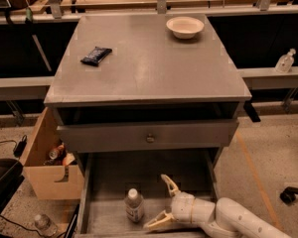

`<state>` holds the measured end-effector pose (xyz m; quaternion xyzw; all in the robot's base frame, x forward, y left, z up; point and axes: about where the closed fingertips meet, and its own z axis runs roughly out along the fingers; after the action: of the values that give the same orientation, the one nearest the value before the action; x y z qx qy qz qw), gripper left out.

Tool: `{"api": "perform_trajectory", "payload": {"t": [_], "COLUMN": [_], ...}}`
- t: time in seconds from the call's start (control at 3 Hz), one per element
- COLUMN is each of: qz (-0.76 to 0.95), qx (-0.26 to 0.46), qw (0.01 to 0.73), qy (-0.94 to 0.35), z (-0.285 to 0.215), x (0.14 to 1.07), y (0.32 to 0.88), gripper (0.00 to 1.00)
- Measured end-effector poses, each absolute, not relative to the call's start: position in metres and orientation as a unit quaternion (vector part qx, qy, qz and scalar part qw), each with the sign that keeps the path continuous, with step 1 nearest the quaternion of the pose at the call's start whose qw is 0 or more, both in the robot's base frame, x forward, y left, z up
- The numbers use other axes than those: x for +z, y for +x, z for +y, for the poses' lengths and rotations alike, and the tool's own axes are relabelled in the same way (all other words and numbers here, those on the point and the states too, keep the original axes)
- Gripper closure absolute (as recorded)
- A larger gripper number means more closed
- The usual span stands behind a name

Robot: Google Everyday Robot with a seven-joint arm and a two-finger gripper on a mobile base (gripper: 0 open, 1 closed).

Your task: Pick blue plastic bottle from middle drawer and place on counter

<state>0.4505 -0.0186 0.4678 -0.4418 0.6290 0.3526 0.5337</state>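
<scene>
The plastic bottle is inside the middle drawer. Next, I close my gripper around the plastic bottle's body [135,208], just below the bottle's white cap.
The plastic bottle [134,205] stands upright in the pulled-out middle drawer [109,177], left of centre near the front; it is clear with a white cap and pale label. My gripper [158,202] is open and empty inside the drawer, just right of the bottle, with its fingers spread toward it and a small gap between. The white arm reaches in from the lower right. The grey counter [149,63] lies above.
A white bowl [185,27] and a dark snack packet [96,55] sit on the counter. A grey drawer front with a knob [150,138] sits above the open drawer. A cardboard box [47,162] stands on the floor at left. A small nozzle bottle [285,61] stands at far right.
</scene>
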Motion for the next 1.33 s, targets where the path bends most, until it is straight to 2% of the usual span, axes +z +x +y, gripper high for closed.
{"api": "perform_trajectory", "payload": {"t": [1.33], "qz": [0.628], "qx": [0.345], "qw": [0.500], "qy": [-0.487], "z": [0.054], "x": [0.484], "y": [0.448], "gripper": [0.00]}}
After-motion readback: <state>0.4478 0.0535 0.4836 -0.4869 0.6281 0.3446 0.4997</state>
